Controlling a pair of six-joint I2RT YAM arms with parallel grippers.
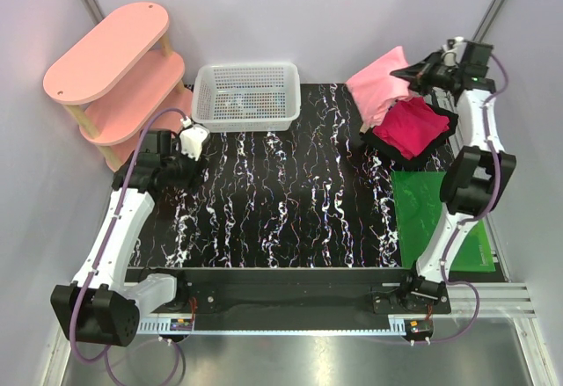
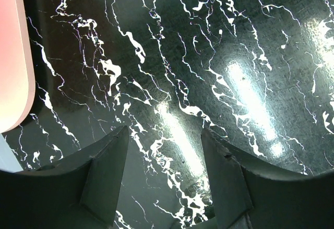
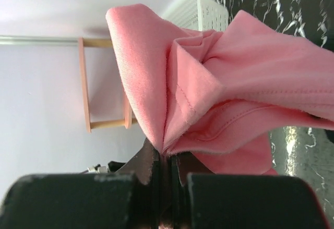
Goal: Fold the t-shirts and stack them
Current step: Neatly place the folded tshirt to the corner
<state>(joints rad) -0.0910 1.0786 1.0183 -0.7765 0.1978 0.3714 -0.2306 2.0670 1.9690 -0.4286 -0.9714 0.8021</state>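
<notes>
Next, I let go of the salmon-pink t-shirt with my right gripper on top of the magenta-red t-shirt [image 1: 423, 137], close to the green mat.
The salmon-pink t-shirt [image 1: 380, 85] is held up in the air over the back right of the black marbled table [image 1: 281, 193]. My right gripper [image 1: 410, 73] is shut on a fold of it; in the right wrist view the pink cloth [image 3: 219, 98] is pinched at my fingertips [image 3: 166, 156]. The magenta-red t-shirt [image 1: 412, 127] lies folded in front of it on a black cloth [image 1: 380, 142]. My left gripper [image 1: 195, 137] is open and empty over the bare tabletop at the left; its fingers [image 2: 107, 174] frame only marbled surface.
A white mesh basket [image 1: 247, 96] stands at the back centre. A pale-pink oval shelf unit [image 1: 114, 74] stands at the back left, close to my left gripper. A glossy green mat [image 1: 440, 219] lies at the right under my right arm.
</notes>
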